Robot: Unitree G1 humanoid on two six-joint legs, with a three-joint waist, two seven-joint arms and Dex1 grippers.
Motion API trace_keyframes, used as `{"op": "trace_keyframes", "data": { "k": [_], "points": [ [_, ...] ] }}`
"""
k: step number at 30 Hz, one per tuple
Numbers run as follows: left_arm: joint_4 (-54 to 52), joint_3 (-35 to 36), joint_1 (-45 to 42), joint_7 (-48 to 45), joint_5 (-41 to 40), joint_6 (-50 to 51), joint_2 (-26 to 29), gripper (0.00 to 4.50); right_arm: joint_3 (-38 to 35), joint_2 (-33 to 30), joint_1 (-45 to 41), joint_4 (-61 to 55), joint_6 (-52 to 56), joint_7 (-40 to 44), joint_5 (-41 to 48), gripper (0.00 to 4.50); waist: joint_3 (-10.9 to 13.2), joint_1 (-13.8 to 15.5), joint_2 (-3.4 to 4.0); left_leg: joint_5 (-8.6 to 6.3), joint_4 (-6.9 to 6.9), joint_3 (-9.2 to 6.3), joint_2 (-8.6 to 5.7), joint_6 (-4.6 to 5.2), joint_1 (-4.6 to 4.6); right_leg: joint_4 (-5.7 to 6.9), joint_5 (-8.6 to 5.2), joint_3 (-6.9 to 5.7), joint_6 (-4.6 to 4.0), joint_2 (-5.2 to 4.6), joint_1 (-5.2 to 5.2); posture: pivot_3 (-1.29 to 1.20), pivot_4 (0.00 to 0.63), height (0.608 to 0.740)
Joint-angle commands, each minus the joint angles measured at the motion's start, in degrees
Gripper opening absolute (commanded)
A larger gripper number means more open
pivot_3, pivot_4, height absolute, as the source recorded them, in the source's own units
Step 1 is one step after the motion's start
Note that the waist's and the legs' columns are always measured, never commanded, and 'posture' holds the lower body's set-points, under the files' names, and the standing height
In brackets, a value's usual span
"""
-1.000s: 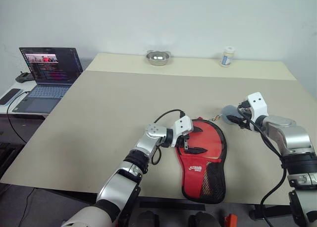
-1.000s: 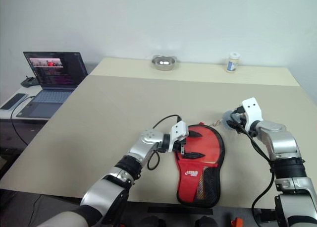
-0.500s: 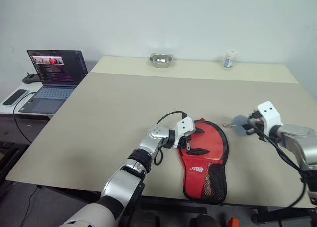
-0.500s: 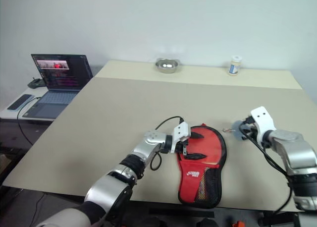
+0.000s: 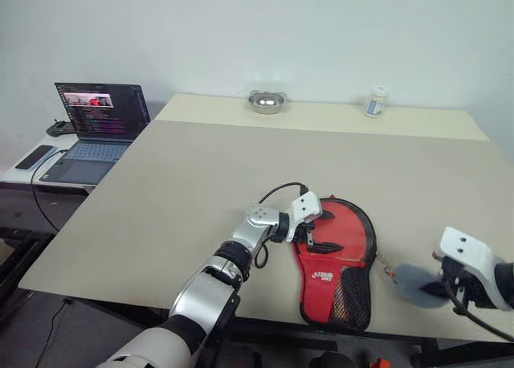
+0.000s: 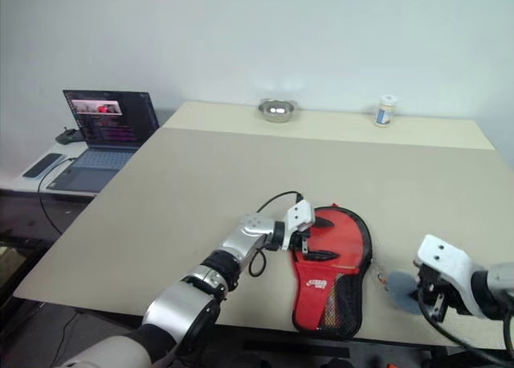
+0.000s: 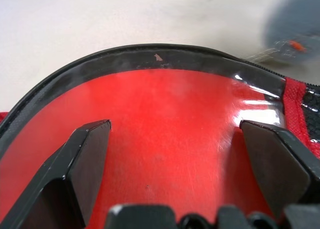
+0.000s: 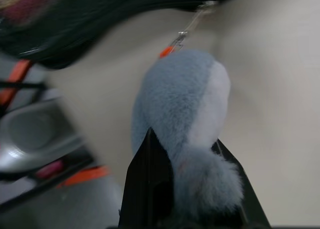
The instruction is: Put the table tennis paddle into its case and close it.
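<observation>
Next, my right gripper releases the fluffy charm so it hangs off the table's front edge (image 5: 354, 351) (image 8: 45, 104) below the mesh pocket of the case.
The case (image 5: 337, 251) lies flat near the table's front edge, red face up with its white logo and black mesh pocket toward me. My left gripper (image 5: 323, 231) stands open over the case's round head, one black finger (image 7: 90, 149) on either side of the glossy red face. A fluffy grey-white charm (image 8: 185, 114) hangs by a thin chain (image 8: 186, 31) from the case's edge. My right gripper (image 5: 440, 288) is shut on that charm (image 5: 414, 284), to the right of the case by the front edge. The table tennis paddle is hidden.
An open laptop (image 5: 96, 123) stands on a side table to the left. A steel bowl (image 5: 266, 101) and a small white jar (image 5: 375, 100) sit at the table's far edge. The right gripper is close to the table's front edge (image 5: 377, 329).
My right gripper has shut on the charm and drawn it back from beside the case's head to the front right. The left gripper stayed open on the case. The camera shifted.
</observation>
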Motion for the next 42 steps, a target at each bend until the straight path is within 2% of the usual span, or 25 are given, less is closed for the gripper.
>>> {"op": "trace_keyframes", "data": {
  "k": [1, 5, 12, 18, 27, 28, 33, 38, 39, 42],
  "points": [
    [3.0, -1.1, 1.5, 0.9, 2.4, 1.4, -0.9, 4.5, -2.0, -0.4, 4.3, -5.5, -0.2, 3.3, 1.8, 0.17, 0.0, 0.2, -0.03, 0.0, -0.01, -0.01, -0.01, 0.0, 0.0, -0.01, 0.0, 0.0, 0.01, 0.0, 0.0, 0.0, 0.15, 0.74],
    [3.4, -1.2, 1.4, 1.8, 2.9, 1.2, -1.3, 4.5, -2.4, -0.5, 12.0, -11.6, -2.3, 6.2, 2.1, 0.17, 0.0, 0.6, -0.07, 0.0, 0.01, -0.14, -0.05, 0.0, 0.01, -0.06, -0.03, -0.12, 0.04, -0.02, 0.11, 0.0, 0.15, 0.74],
    [3.8, -1.6, 1.3, 3.3, 4.1, 0.6, -1.7, 4.5, -3.4, 0.0, 18.1, -17.2, -4.5, 8.4, 4.3, 0.16, 0.0, 0.5, -0.22, 0.0, 0.03, -0.37, -0.08, -0.01, 0.27, -0.1, -0.07, -0.35, 0.07, -0.07, 0.5, 0.0, 0.15, 0.74],
    [4.2, -1.8, 1.2, 4.4, 4.9, 0.3, -1.9, 4.5, -3.4, -0.7, 19.1, -17.3, -6.6, 6.8, 8.1, 0.16, 0.0, 0.5, -0.25, -0.01, 0.01, -0.4, 0.0, -0.03, 0.54, -0.12, -0.1, -0.38, 0.04, -0.21, 0.74, 0.0, 0.15, 0.74],
    [4.0, -1.8, 1.2, 4.7, 5.0, 0.0, -2.4, 4.5, -6.2, 0.2, 16.6, -17.3, -3.0, 6.6, 10.6, 0.16, 0.0, 0.5, -0.26, -0.01, 0.0, -0.4, -0.01, -0.04, 0.54, -0.13, -0.1, -0.39, 0.04, -0.23, 0.75, 0.0, 0.15, 0.74],
    [4.0, -1.8, 1.2, 4.7, 5.0, 0.0, -2.5, 4.5, -7.0, 0.1, 16.4, -17.2, -2.7, 7.2, 10.9, 0.87, 0.0, 0.5, -0.26, -0.01, 0.0, -0.4, 0.0, -0.04, 0.54, -0.14, -0.1, -0.39, 0.04, -0.23, 0.75, 0.0, 0.15, 0.74],
    [3.7, -1.5, 0.8, 4.9, 4.7, 0.1, -3.2, 4.5, -9.5, -0.4, 13.6, -16.0, -0.7, 8.3, 13.7, 2.41, 0.0, 0.5, -0.3, -0.01, 0.0, -0.39, -0.01, -0.04, 0.53, -0.16, -0.1, -0.39, 0.05, -0.24, 0.75, 0.0, 0.15, 0.74],
    [3.1, -0.9, 0.8, 4.5, 4.1, 0.2, -3.6, 4.5, -13.0, -1.2, 6.3, -11.4, 3.0, 8.5, 19.1, 4.2, 0.0, 0.5, -0.32, -0.01, 0.0, -0.4, 0.0, -0.04, 0.53, -0.16, -0.1, -0.4, 0.05, -0.28, 0.75, 0.0, 0.15, 0.74],
    [2.8, -0.7, 0.8, 4.4, 3.8, 0.2, -3.7, 4.5, -13.1, -1.3, 4.8, -10.4, 3.3, 8.1, 19.4, 4.48, 0.0, 0.5, -0.33, -0.01, 0.0, -0.4, 0.0, -0.04, 0.53, -0.17, -0.1, -0.41, 0.04, -0.28, 0.74, 0.0, 0.15, 0.74],
    [0.9, 0.0, 1.0, 3.6, 2.7, 0.0, -4.1, 4.5, -10.5, -0.8, -0.9, -5.8, 3.3, 4.4, 18.7, 4.48, 0.0, 0.4, -0.34, -0.01, -0.03, -0.4, 0.0, -0.04, 0.49, -0.2, -0.1, -0.42, 0.04, -0.32, 0.72, 0.0, 0.15, 0.74]
  ]
}}
